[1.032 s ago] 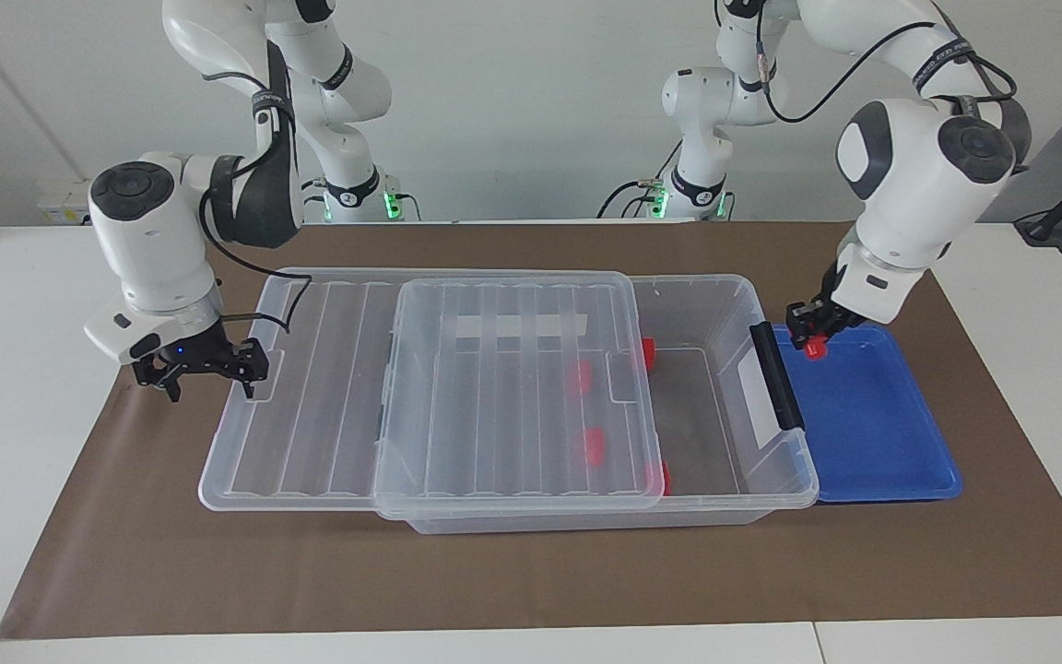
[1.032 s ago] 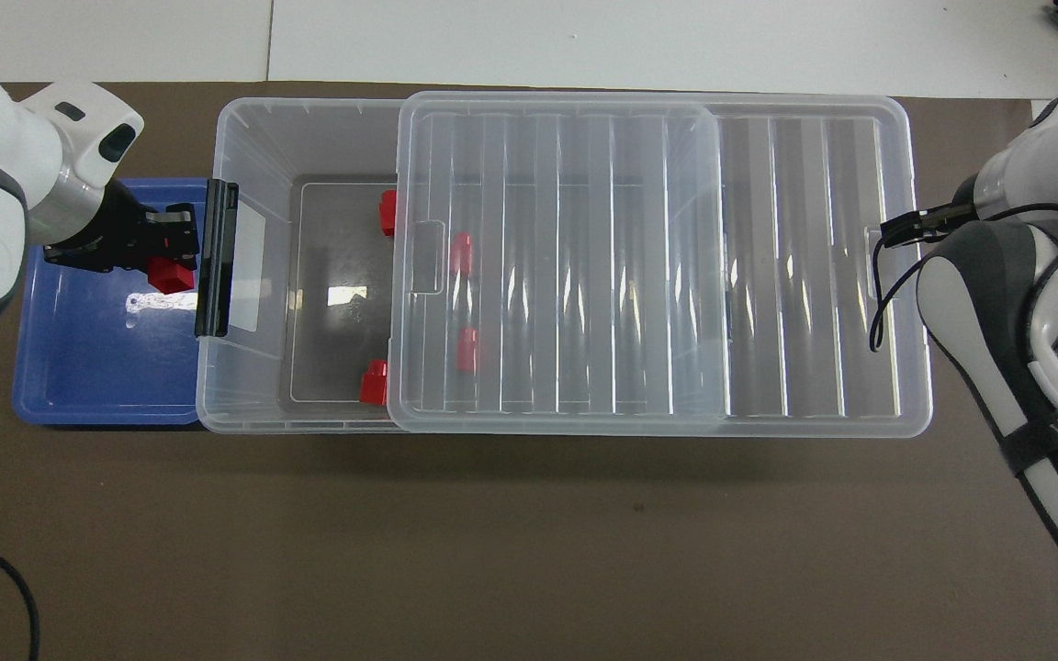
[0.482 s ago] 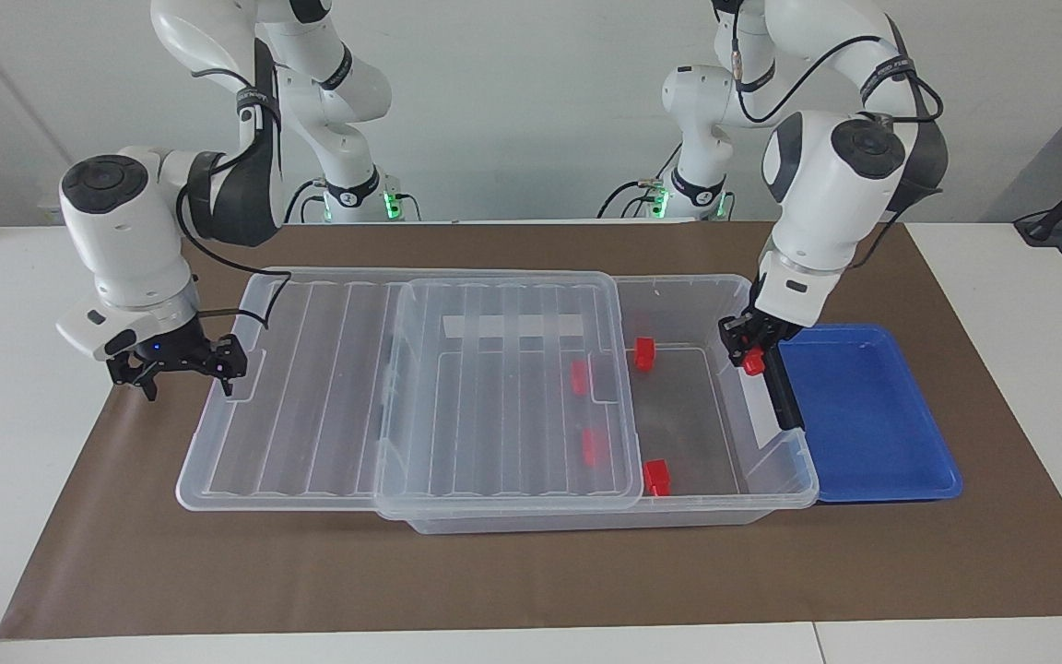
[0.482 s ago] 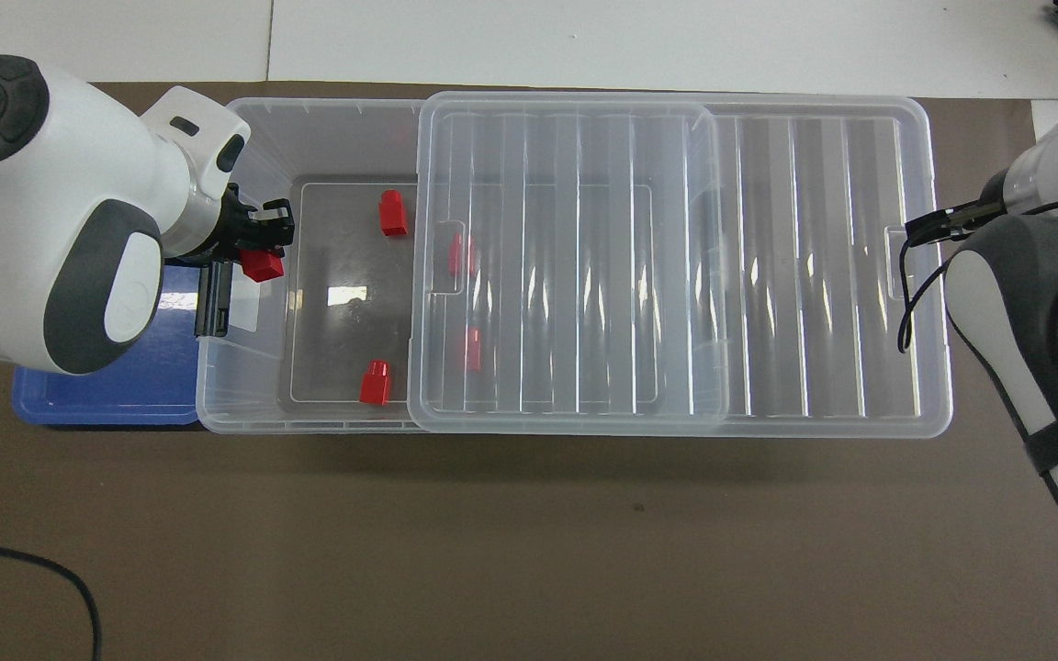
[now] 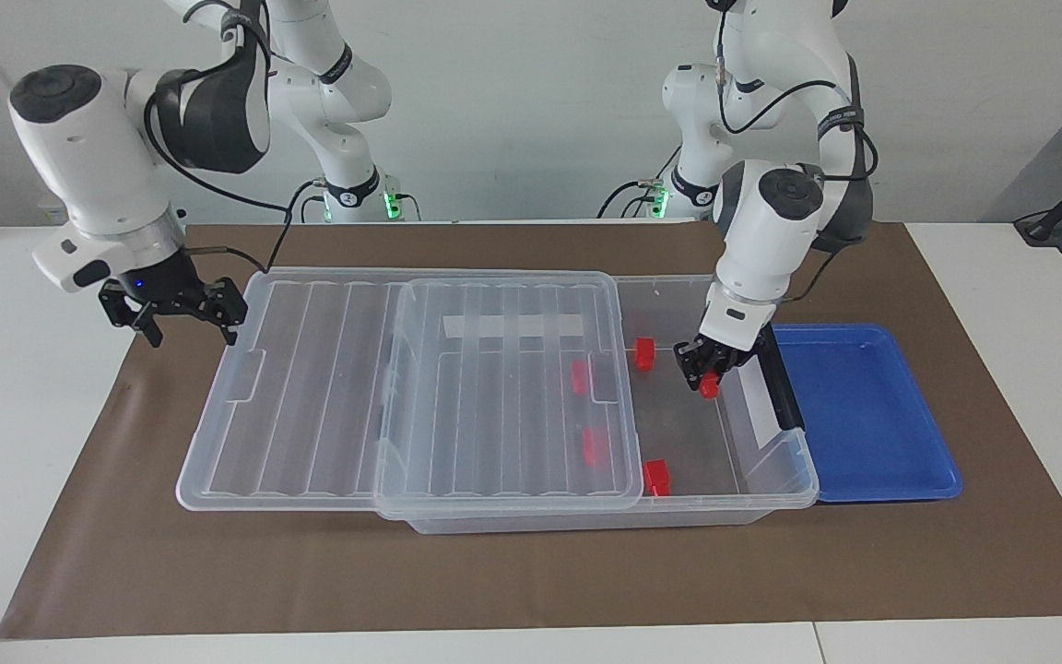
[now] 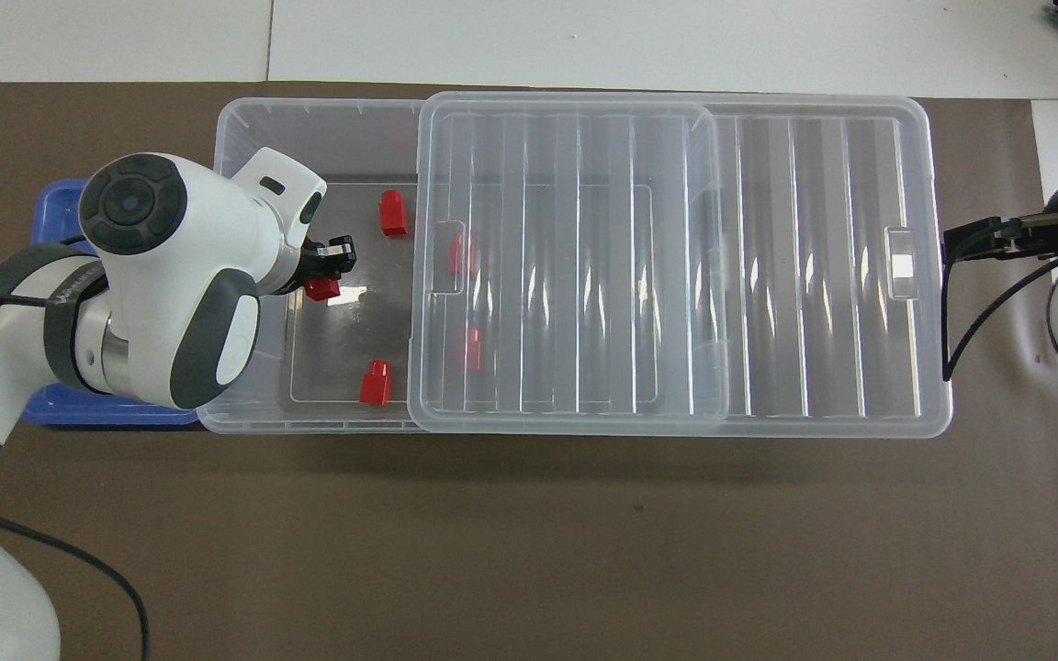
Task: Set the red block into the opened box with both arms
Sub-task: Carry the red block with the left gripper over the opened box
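Observation:
Next, I let go of the red block in my left gripper between the two uncovered red blocks [image 6: 356, 285] on the bottom of the clear box.
My left gripper [image 5: 704, 371] [image 6: 325, 274] is shut on a red block [image 5: 708, 388] [image 6: 320, 289] and hangs over the uncovered floor of the clear box [image 5: 784, 461] [image 6: 253, 115], just inside its black-handled end. The ribbed lid [image 5: 310, 387] [image 6: 814, 275] is slid toward the right arm's end, so the handle end of the box is open. Two more red blocks [image 5: 645, 353] [image 5: 656, 478] lie on the bare floor, and two others [image 5: 579, 375] [image 5: 594, 445] show through the lid. My right gripper [image 5: 182, 318] [image 6: 961, 243] is open, raised beside the lid's overhanging end.
A shallow blue tray [image 5: 863, 415] [image 6: 56, 207] sits against the box's handle end, with nothing in it. Brown paper covers the table under everything. My two white arms with green-lit bases stand at the robots' edge.
My left gripper carried the red block from over the blue tray, across the handle, into the box's open end. The lid slid slightly toward the right arm's end, and the right gripper rose off it.

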Controlling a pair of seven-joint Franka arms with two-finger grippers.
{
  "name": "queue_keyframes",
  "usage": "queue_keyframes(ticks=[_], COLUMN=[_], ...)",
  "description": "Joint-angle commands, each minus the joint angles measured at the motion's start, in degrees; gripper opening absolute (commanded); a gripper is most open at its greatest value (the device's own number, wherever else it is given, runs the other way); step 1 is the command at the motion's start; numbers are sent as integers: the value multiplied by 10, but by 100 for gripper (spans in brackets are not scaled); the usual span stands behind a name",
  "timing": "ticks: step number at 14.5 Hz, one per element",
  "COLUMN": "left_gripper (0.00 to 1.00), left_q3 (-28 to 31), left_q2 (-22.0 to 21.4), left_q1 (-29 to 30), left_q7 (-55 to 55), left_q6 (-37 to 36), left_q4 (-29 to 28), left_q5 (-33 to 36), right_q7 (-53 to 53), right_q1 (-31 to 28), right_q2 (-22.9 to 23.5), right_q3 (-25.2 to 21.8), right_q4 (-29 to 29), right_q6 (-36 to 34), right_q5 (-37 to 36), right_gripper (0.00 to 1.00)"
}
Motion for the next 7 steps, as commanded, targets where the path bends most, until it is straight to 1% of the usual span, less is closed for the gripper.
queue_keyframes(ticks=[1, 4, 7], left_gripper=[0, 0, 0], left_q3=[9, 10, 10], left_q2=[26, 64, 71], left_q1=[-11, -22, -19], left_q7=[-5, -6, -4], left_q6=[59, 104, 134], left_q4=[-20, -24, -38], left_q5=[-9, -9, -9], right_q7=[50, 98, 110], right_q1=[-4, 4, 22], right_q2=[-43, -54, -55], right_q3=[3, 10, 11], right_q4=[-10, -11, -14], right_q6=[-53, -95, -90], right_q5=[12, 2, 2], right_gripper=[100, 100, 100])
